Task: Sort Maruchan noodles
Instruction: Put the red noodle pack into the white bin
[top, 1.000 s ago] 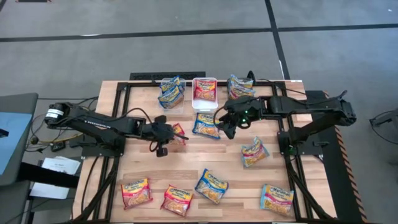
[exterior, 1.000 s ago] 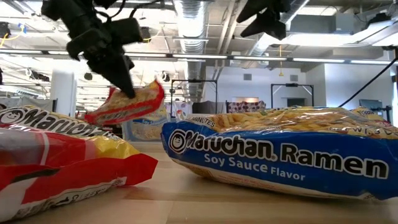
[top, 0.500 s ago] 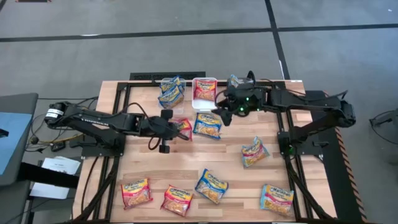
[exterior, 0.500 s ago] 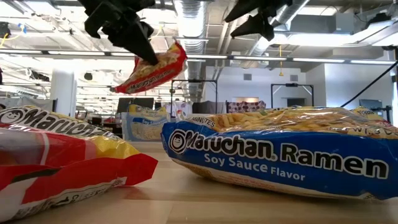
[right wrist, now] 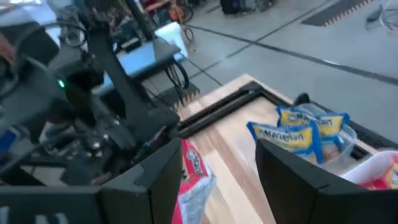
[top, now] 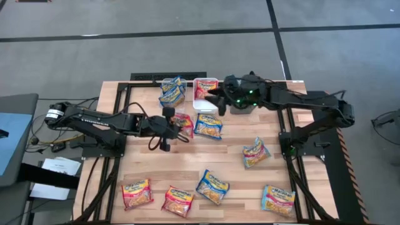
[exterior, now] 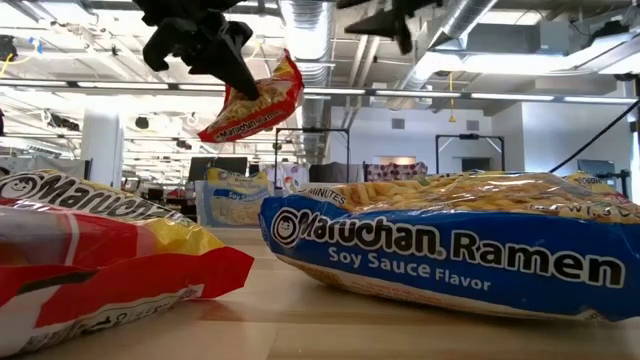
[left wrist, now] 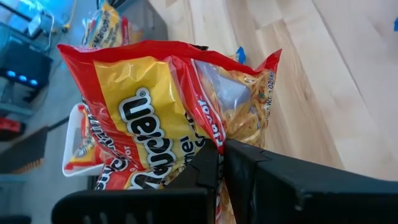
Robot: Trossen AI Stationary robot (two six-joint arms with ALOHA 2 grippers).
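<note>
The robot's right gripper will next grab the red packet's loose end (top: 190,128), opposite the left gripper's fingers, because the packet is passed across toward the white bin.
My left gripper (top: 171,125) is shut on a red-trimmed Maruchan packet (top: 183,123), held in the air over the table's middle left; the low view shows the packet (exterior: 255,100) high above the table. My right gripper (top: 210,97) hovers open and holding nothing by the white bin (top: 204,85), which has a red packet in it. The clear bin (top: 172,92) holds blue packets. Other noodle packets lie flat on the table, a blue one (top: 208,126) just right of the held packet. My left gripper pinches the red packet between its two shut fingers at one edge (left wrist: 210,144), beside the clear window of the wrapper. The fingers (exterior: 236,80) slant down onto it from the table's left. The packet hangs tilted below them, clear of the table.
A dark grey bin (top: 241,104) sits under the right arm at the far edge. Loose packets lie along the near edge (top: 137,192) (top: 177,200) (top: 213,186) (top: 277,200) and at the right (top: 255,152). Bare wood lies in the table's middle.
My left gripper has risen with the red packet and rolled, so the packet now hangs higher and more steeply tilted. My right gripper has moved toward the far edge and leftward, from over the blue packet to the white bin, tipping up toward level.
</note>
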